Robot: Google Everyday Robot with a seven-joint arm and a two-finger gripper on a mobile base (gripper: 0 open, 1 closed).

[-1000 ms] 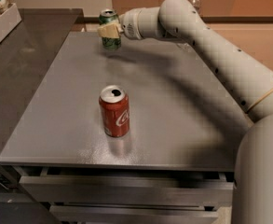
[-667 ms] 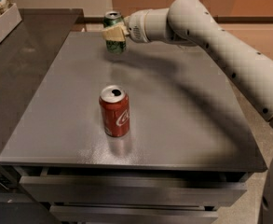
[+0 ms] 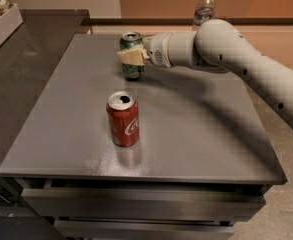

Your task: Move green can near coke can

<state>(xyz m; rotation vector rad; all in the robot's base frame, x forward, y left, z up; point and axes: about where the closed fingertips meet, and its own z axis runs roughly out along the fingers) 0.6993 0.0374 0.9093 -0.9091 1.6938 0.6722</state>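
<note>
My gripper needs to let go of the green can on the grey table [image 3: 144, 105], just behind the coke can.
The green can [image 3: 132, 70] is dark green with a silver top and stands upright toward the back of the grey table [image 3: 196, 134]. My gripper [image 3: 131, 56] reaches in from the right and is shut around the can's upper half, its pale fingers [image 3: 127, 57] across the can's front. The coke can [image 3: 123, 119], red with white script and an open silver top, stands upright near the middle of the table, closer to the front edge and a little left of the green can. The two cans are apart.
A clear plastic bottle [image 3: 204, 8] stands on the table at the back right. A dark counter [image 3: 26, 69] adjoins the table on the left, with a white box [image 3: 1, 24] of items at its far left. Drawers [image 3: 136, 204] sit under the table front.
My gripper has carried the green can forward and to the right from the back edge, closer to the coke can. The arm has swung with it. The coke can has not moved.
</note>
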